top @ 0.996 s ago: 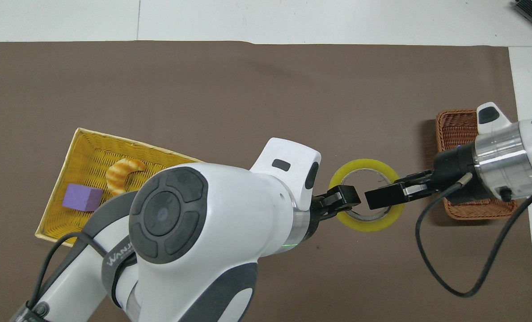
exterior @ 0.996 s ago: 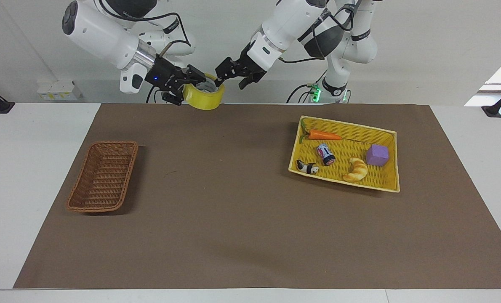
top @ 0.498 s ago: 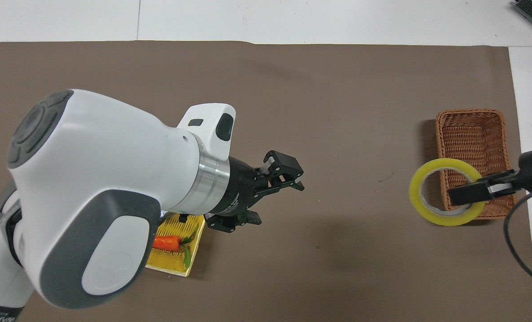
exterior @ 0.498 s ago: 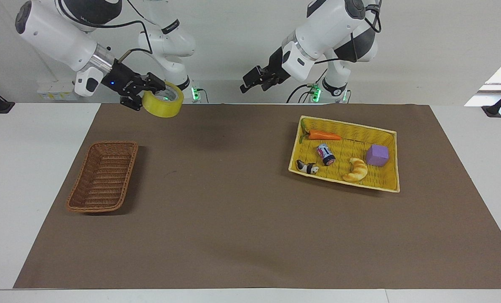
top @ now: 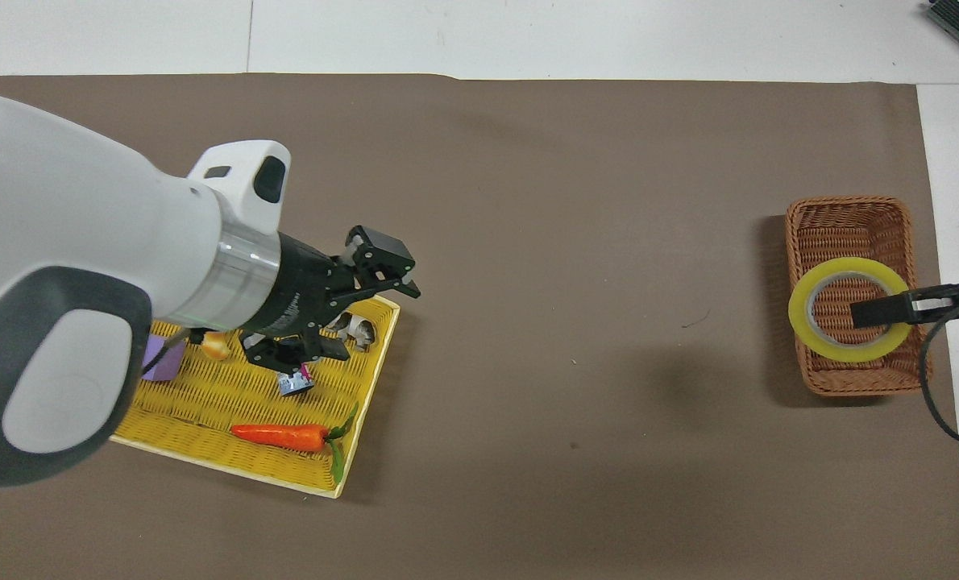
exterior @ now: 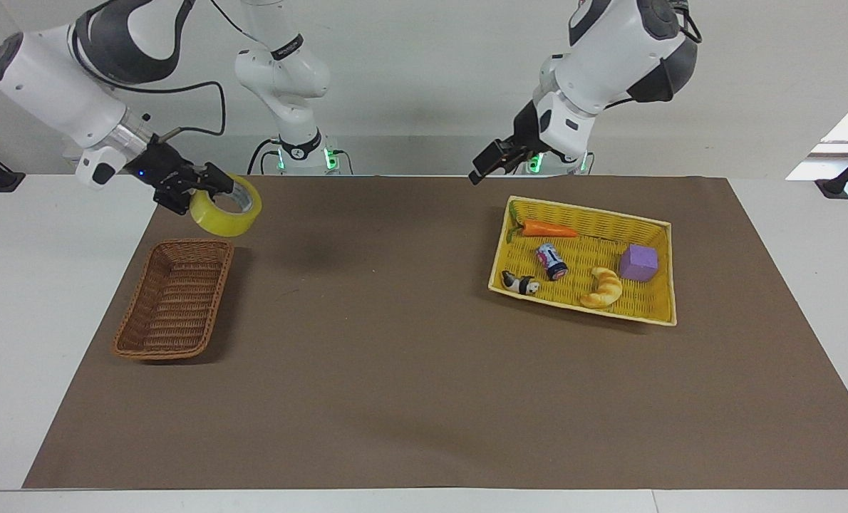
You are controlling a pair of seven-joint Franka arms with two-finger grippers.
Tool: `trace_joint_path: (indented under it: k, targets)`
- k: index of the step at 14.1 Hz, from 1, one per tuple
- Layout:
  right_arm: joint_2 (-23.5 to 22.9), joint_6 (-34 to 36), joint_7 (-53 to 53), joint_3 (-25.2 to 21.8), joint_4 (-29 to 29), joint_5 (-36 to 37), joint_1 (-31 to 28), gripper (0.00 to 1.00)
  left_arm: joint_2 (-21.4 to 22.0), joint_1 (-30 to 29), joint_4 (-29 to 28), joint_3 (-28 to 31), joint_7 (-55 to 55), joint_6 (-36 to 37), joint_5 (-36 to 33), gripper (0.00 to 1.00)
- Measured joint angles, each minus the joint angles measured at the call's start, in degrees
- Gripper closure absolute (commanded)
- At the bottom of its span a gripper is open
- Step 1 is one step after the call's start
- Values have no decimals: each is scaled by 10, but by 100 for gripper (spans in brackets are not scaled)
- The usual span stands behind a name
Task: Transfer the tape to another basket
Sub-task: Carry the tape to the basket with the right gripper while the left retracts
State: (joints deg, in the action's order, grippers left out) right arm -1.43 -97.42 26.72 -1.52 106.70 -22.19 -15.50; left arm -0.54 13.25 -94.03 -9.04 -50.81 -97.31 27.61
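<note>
The robot's right gripper needs to release the tape on the brown wicker basket's bottom, close to its middle (top: 850, 282).
The tape (exterior: 221, 221) is a yellow roll with a pale core. It hangs in the air, held by my right gripper (exterior: 212, 189), which is shut on its flat sides with one finger above the ring and one below. In the overhead view the tape (top: 845, 354) and the right gripper (top: 868, 310) lie over the half of the brown wicker basket (top: 846, 201) that is nearer the robots. The facing view shows the roll well above the basket (exterior: 146, 285), not touching it. My left gripper (exterior: 486, 166) is open and holds nothing. It hovers over the yellow tray's corner (top: 382, 270).
The yellow woven tray (exterior: 588, 210) lies toward the left arm's end of the brown mat. It holds a carrot (exterior: 549, 229), a small can (exterior: 551, 261), a purple cube (exterior: 638, 262), a croissant (exterior: 602, 286) and a small black-and-white figure (exterior: 520, 283).
My right gripper has carried the tape from mid-table toward the right arm's end and lower, to over the basket. My left gripper has drawn away from the tape to over the yellow tray.
</note>
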Motion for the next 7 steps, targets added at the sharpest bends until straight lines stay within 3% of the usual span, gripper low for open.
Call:
trace_joint_path:
  k: [3, 7]
  targets:
    - [-70, -63, 33, -1, -2, -3, -35, 100, 0, -51, 0, 1, 123, 3, -38, 0]
    - [-119, -103, 57, 0, -18, -17, -56, 100, 0, -109, 0, 3, 305, 4, -134, 0]
